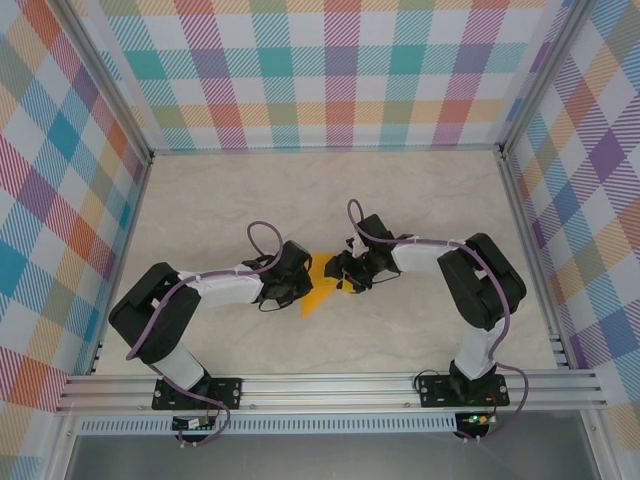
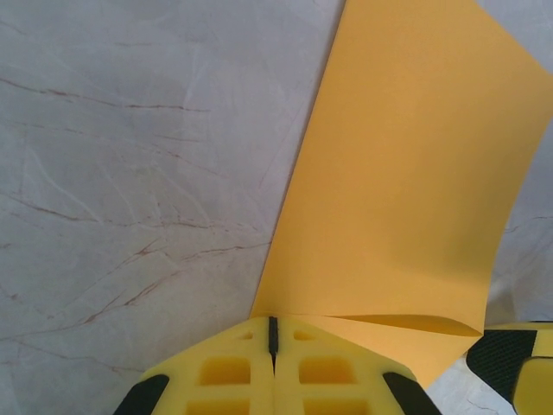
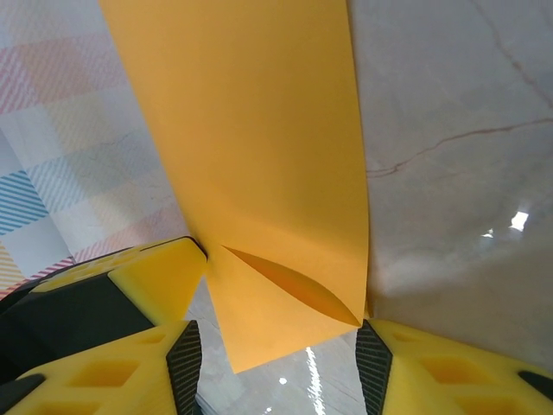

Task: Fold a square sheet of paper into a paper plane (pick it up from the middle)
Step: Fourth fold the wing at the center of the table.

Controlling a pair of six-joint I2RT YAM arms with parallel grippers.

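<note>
My left gripper is pinching the sheet beside the bulging flap. So my right gripper needs to hold the sheet while my left gripper takes the pointed tip (image 1: 304,314).
The square sheet of paper (image 1: 318,285) is plain orange and folded over on itself, with a loose flap bulging open near its lower edge (image 3: 294,285). It hangs just above the table's middle, between both grippers. My left gripper (image 2: 273,333) is shut on the sheet's lower corner, and the paper (image 2: 406,173) rises from its yellow fingertips. My right gripper (image 3: 278,367) stands open around the sheet's lower end. The paper's folded edge touches the right pad (image 3: 373,363), while the left pad (image 3: 185,363) stands apart from it. No finished paper plane is in view.
The marble-look tabletop (image 1: 250,200) stretches behind the arms, closed in by checked walls on three sides. An aluminium rail (image 1: 330,385) runs along the near edge by the arm bases. The right gripper's finger (image 2: 518,363) sits close beside the left one.
</note>
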